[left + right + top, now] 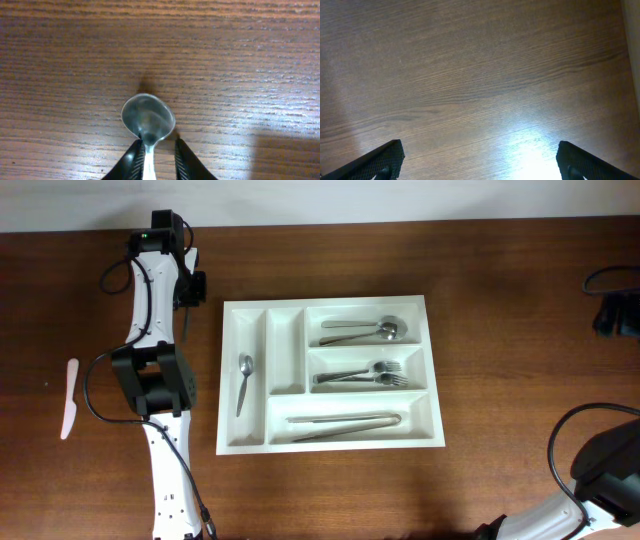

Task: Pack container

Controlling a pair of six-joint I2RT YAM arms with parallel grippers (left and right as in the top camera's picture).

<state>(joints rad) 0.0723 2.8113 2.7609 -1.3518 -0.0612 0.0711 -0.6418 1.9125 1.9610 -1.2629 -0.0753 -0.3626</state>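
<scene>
The fingers of the robot's left gripper leave a gap beside the spoon's thin handle, so the robot should open them, move ahead and take the spoon's bowl (148, 116).
The white container (432, 375) lies mid-table. It holds a small spoon (244, 383) in a narrow slot, spoons (365, 331), forks (366, 375) and tongs (346, 424) in the wide slots. My left gripper (188, 286) hangs over the table left of the container's far corner. In the left wrist view its jaws (156, 144) straddle the handle of a metal spoon (148, 118) lying on the wood. They are narrow: one pad touches the handle and the other stands a little apart. My right gripper (480, 152) is wide open over bare wood.
A white plastic knife (70, 398) lies on the table at the far left. My right gripper, with its cable (616, 314), hangs at the right edge. The right arm (605, 470) is folded at the lower right corner.
</scene>
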